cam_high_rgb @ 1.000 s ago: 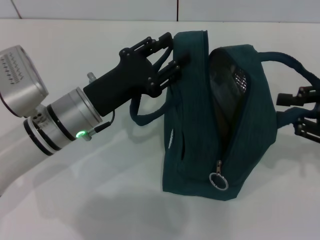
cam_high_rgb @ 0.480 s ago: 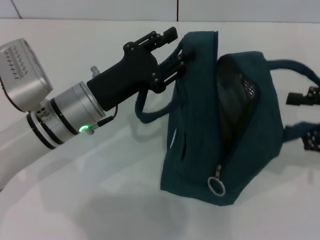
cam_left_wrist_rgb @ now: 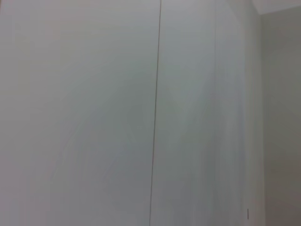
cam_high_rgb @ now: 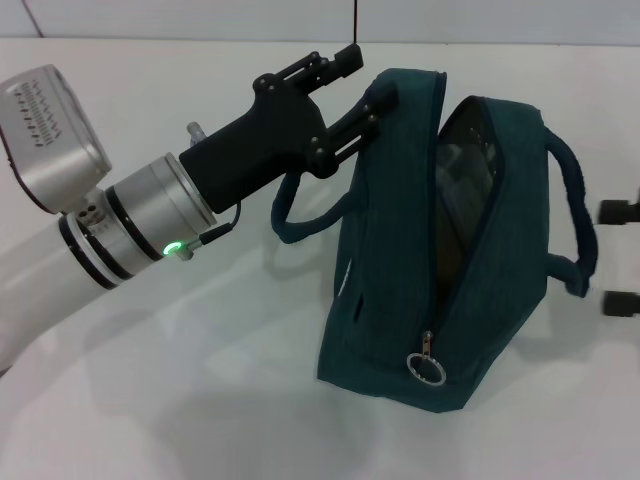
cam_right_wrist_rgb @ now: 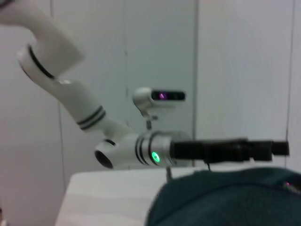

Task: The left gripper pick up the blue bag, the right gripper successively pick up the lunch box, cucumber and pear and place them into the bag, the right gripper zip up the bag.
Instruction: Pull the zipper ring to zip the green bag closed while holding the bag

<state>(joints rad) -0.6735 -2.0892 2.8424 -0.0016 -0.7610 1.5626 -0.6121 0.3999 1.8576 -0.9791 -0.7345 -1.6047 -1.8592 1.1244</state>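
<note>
The robot's right gripper will next move to the ring pull [cam_high_rgb: 426, 370] on the blue bag's zip, low at the front of the bag, and close there.
The blue bag [cam_high_rgb: 400, 280] stands on the white table, upright. Its zip is open, the ring pull [cam_high_rgb: 427, 368] hangs low at the front, and silver lining [cam_high_rgb: 465, 165] shows inside. My left gripper [cam_high_rgb: 365, 80] is part open at the bag's top edge, with one loop handle [cam_high_rgb: 300, 215] hanging below it. My right gripper [cam_high_rgb: 622, 256] is open and empty at the far right edge, just clear of the other handle [cam_high_rgb: 575, 225]. The right wrist view shows the left gripper [cam_right_wrist_rgb: 277, 148] above the bag [cam_right_wrist_rgb: 225, 197]. Lunch box, cucumber and pear are not visible.
The white table [cam_high_rgb: 180, 400] stretches around the bag, with a white wall behind. The left arm's silver wrist with its green light [cam_high_rgb: 172, 247] reaches in from the left. The left wrist view shows only white wall.
My left gripper has risen and moved right, pulling the bag more upright. My right gripper has drawn back to the right edge, away from the bag's handle.
</note>
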